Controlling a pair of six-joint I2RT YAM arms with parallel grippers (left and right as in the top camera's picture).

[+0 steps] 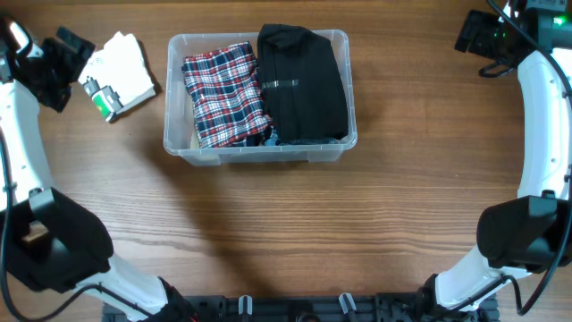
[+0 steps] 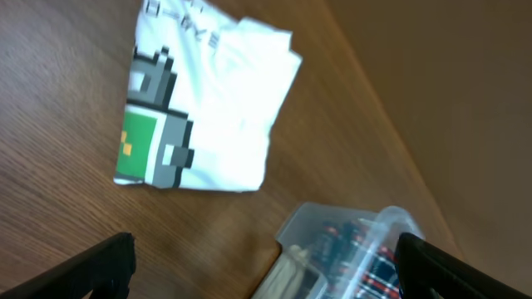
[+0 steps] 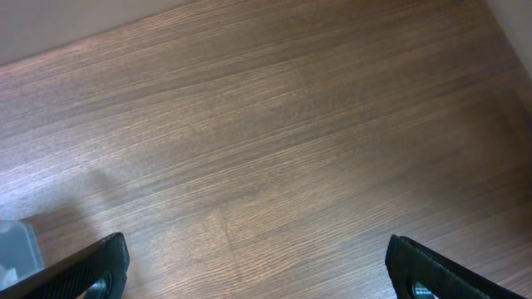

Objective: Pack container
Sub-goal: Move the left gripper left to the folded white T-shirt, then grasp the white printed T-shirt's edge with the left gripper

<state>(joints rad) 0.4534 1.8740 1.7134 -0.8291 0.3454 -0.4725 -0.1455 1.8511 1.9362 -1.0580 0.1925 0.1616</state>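
Observation:
I should close my left gripper on the green part (image 1: 105,101) (image 2: 153,149) of the white shirt's print, at the near end of the shirt beside the clear container.
The clear container (image 1: 259,157) stands at the table's middle back. Inside it, a folded red plaid garment (image 1: 223,94) lies on the left and a folded black garment (image 1: 302,85) on the right. A folded white shirt (image 1: 121,72) with a green and grey pixel print lies on the table left of the container. My left gripper (image 1: 70,70) hovers just left of that shirt, open and empty. In the left wrist view the shirt (image 2: 216,108) lies ahead of the wide-apart fingers (image 2: 100,266), with a container corner (image 2: 349,245) lower right. My right gripper (image 1: 474,45) is open and empty at the far right back.
The right wrist view shows bare wood between the open gripper (image 3: 258,270) fingers and a sliver of the container's corner (image 3: 17,249) at the left edge. The table's far edge (image 2: 391,124) runs close behind the white shirt.

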